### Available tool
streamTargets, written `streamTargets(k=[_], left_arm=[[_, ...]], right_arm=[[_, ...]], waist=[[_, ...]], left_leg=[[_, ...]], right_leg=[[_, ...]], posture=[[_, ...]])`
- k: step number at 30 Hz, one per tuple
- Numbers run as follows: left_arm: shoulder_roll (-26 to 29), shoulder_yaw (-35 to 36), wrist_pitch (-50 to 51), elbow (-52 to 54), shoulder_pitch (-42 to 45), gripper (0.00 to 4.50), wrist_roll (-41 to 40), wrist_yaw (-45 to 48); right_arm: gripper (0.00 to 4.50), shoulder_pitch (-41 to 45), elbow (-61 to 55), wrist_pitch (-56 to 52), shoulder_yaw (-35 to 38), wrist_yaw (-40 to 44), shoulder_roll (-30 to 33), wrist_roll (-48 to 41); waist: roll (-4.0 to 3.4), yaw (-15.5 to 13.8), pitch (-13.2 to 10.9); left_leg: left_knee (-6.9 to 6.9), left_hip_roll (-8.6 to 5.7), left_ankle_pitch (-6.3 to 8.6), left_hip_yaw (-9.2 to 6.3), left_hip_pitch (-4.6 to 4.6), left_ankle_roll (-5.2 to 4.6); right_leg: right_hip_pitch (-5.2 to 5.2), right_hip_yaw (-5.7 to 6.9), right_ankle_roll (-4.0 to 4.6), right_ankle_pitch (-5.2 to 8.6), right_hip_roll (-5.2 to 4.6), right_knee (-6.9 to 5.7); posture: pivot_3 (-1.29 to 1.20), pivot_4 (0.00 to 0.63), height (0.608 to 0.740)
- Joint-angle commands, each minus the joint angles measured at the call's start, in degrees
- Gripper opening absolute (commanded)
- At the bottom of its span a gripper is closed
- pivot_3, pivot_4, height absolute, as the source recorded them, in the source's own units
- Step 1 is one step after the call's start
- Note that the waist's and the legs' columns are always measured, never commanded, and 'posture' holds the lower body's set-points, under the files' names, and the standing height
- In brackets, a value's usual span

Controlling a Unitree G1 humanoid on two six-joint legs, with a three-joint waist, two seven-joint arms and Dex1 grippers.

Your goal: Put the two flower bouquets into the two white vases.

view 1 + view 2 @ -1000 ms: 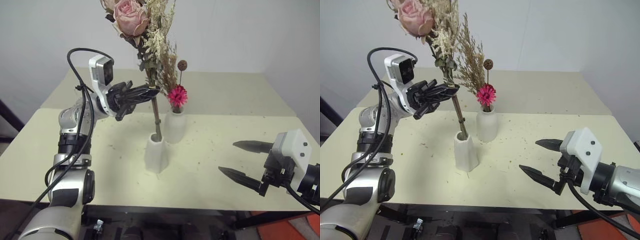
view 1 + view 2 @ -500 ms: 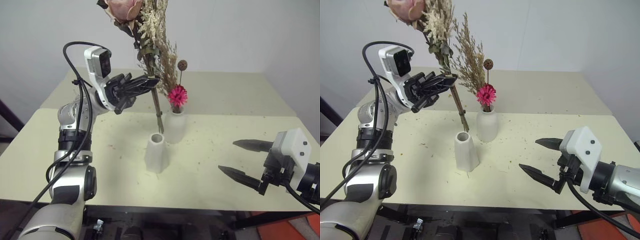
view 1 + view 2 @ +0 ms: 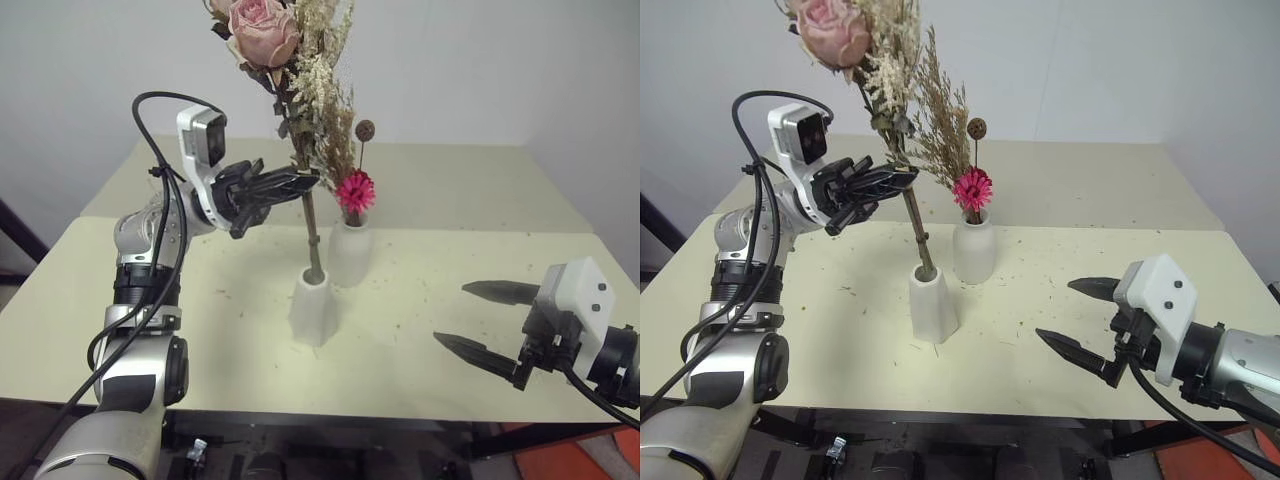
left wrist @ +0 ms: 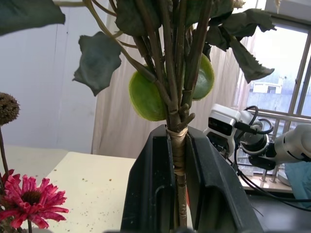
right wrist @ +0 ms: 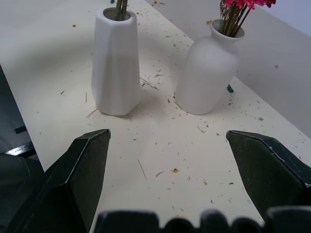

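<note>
My left gripper has the pale pink rose bouquet, its stem ends now in the vase's mouth. Next, I let go of it deep in the opening of the slim tapered white vase (image 3: 314,277).
My left gripper (image 3: 306,182) is shut on the stems of the pale pink rose bouquet (image 3: 264,28), well below the blooms. The stems (image 4: 177,145) run down between its fingers, and their ends stand in the mouth of the slim tapered white vase (image 3: 313,308). Just behind it the rounded white vase (image 3: 350,255) holds the other bouquet: tan grasses, a magenta flower (image 3: 355,190) and a brown seed ball (image 3: 365,130). My right gripper (image 3: 452,316) hangs open and empty to the right of both vases, a little above the table. Its wrist view shows the slim vase (image 5: 116,58) and the rounded vase (image 5: 206,73).
The pale table (image 3: 470,250) is strewn with small dry flower bits around the vases. A second table surface (image 3: 470,180) adjoins at the back, against a white wall. Its front edge runs just below my right gripper.
Half a second ago the rose bouquet was lifted, with its stem ends above the slim vase's empty mouth. Now they are back down inside it. The right gripper has stayed put.
</note>
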State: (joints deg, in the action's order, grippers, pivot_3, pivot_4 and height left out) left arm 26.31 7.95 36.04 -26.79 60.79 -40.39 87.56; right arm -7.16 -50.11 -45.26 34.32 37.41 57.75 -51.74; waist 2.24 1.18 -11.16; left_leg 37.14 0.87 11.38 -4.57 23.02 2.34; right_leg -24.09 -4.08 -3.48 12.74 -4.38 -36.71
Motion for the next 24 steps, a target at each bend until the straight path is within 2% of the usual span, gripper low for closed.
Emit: streamTargets(k=[1,24], left_arm=[[0.5,-0.6,-1.5,1.3,0.0,0.1,0.6,1.2],[0.0,-5.4,-6.7,3.2,-4.8,0.1,5.5,2.9]], right_arm=[[4.5,0.7,-0.5,1.0,0.7,-0.4,0.0,0.4],[4.5,1.1,0.3,1.6,-0.7,-0.1,-0.6,2.5]], waist=[[0.0,0.0,0.0],[0.0,0.0,0.0]], left_leg=[[0.0,0.0,0.0,0.0,0.0,0.0],[0.0,0.0,0.0,0.0,0.04,0.0]], right_leg=[[0.0,0.0,0.0,0.0,0.0,0.0],[-0.02,0.0,0.0,0.0,0.0,0.01]], posture=[[0.0,0.15,0.74],[0.0,0.15,0.74]])
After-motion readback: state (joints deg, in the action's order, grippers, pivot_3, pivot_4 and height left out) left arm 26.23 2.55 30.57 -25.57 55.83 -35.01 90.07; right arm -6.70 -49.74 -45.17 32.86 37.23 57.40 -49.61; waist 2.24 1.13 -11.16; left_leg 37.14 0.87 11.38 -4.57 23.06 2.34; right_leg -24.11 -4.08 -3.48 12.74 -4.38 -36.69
